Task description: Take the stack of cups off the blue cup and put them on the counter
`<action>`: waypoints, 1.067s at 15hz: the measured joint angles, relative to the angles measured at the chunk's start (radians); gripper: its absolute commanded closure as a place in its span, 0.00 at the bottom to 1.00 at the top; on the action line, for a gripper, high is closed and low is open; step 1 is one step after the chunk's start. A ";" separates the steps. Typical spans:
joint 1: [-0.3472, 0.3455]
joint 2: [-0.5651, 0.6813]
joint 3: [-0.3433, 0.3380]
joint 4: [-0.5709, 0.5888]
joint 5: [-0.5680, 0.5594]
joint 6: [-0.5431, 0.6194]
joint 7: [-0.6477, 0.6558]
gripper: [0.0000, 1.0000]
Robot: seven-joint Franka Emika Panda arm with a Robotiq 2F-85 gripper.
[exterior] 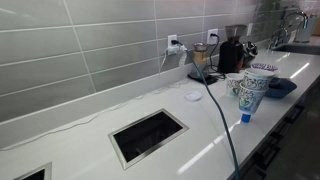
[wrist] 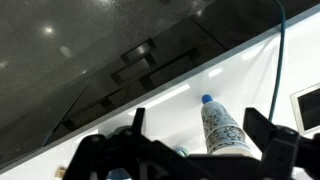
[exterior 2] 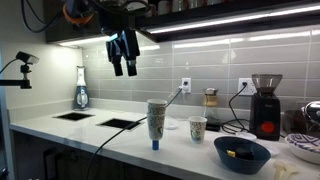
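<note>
The robot's gripper will close on the upper rim of the stack of cups (exterior: pixel 273 72) (wrist: pixel 222 151), on the stack's side toward the dark blue bowl.
The stack of cups (exterior 2: pixel 157 117), tall, white with blue-green patterning, stands upright on the small blue cup (exterior 2: pixel 156 144) near the front edge of the white counter (exterior 2: pixel 60 128). Both also show in an exterior view, the stack (exterior: pixel 251 94) above the blue cup (exterior: pixel 246 117). My gripper (exterior 2: pixel 124 58) hangs high above the counter, up and to the side of the stack, open and empty. In the wrist view the stack (wrist: pixel 226 132) and blue cup (wrist: pixel 207 99) lie between my spread fingers (wrist: pixel 195 118), far below.
A shorter patterned cup (exterior 2: pixel 198 128) stands beside the stack. A dark blue bowl (exterior 2: pixel 241 153), a coffee grinder (exterior 2: pixel 265 105), a handheld vacuum (exterior 2: pixel 81 90) and a white lid (exterior: pixel 193 96) are on the counter. Dark cut-outs (exterior: pixel 148 135) are set into it. A cable (exterior: pixel 222 125) crosses it.
</note>
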 measured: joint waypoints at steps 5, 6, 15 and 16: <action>0.000 0.000 0.000 0.000 0.000 0.000 0.000 0.00; 0.000 0.000 0.000 0.000 0.000 0.000 0.000 0.00; 0.028 0.077 -0.040 0.038 0.119 0.001 -0.001 0.00; 0.035 0.114 -0.053 0.060 0.153 0.001 -0.001 0.00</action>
